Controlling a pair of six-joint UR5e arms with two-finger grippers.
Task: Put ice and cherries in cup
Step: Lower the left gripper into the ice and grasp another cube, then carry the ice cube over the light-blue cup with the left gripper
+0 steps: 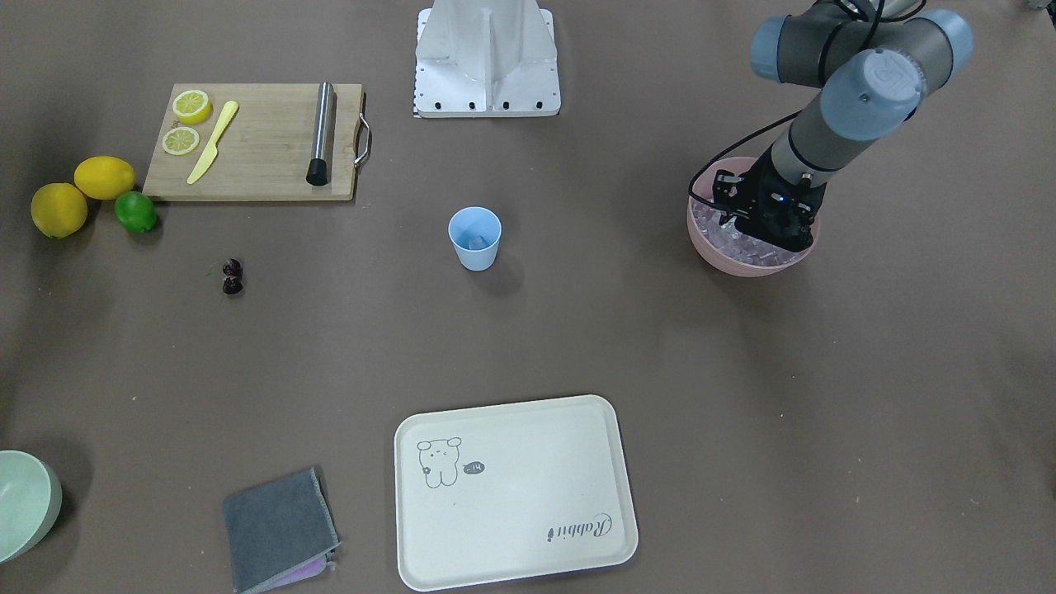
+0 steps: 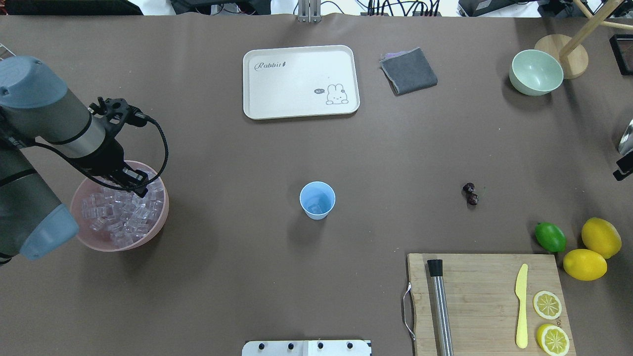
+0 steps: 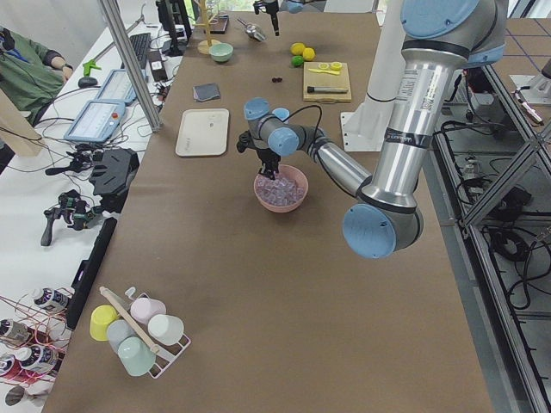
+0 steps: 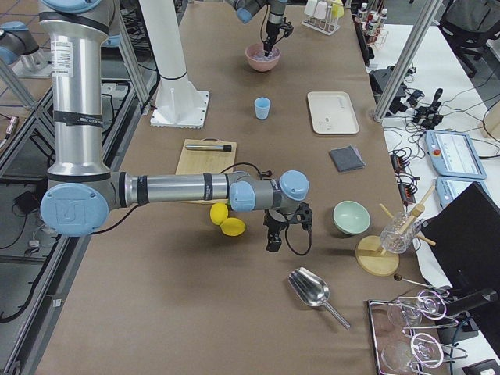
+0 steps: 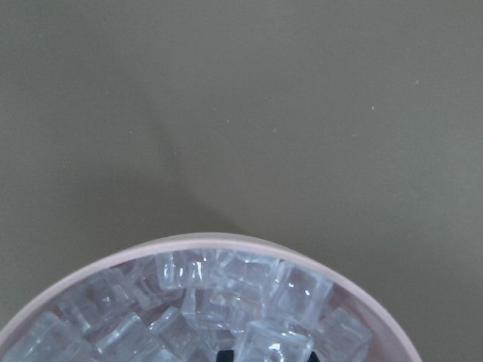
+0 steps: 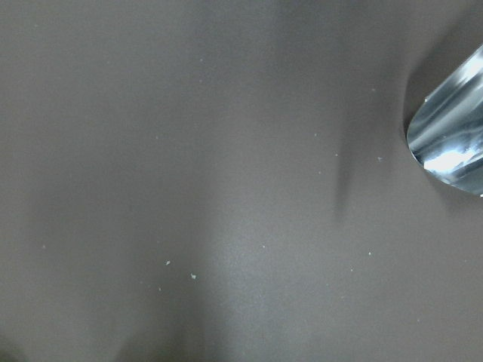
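My left gripper is going to release the ice cube over the light blue cup (image 1: pixel 475 241), so that it drops down to the bottom inside.
The light blue cup (image 2: pixel 317 200) stands upright mid-table, also in the front view (image 1: pixel 474 239). Something faint lies at its bottom; I cannot tell what. The ice (image 2: pixel 123 212) fills a pink bowl (image 2: pixel 159 217) at the table's left end, and fills the bottom of the left wrist view (image 5: pixel 226 309). My left gripper (image 2: pixel 134 184) points down into the ice; its fingers are closed on an ice cube. The cherries (image 2: pixel 470 193) lie on the table right of the cup. My right gripper (image 4: pixel 271 244) hangs low over bare table far right, its state unclear.
A cream tray (image 2: pixel 296 84), a grey cloth (image 2: pixel 408 71) and a pale green bowl (image 2: pixel 536 72) sit along the far side. A cutting board (image 2: pixel 484 296) with rod, yellow knife and lemon slices is near right, beside a lime (image 2: pixel 550 237) and lemons. A metal scoop (image 4: pixel 311 289) lies near the right gripper.
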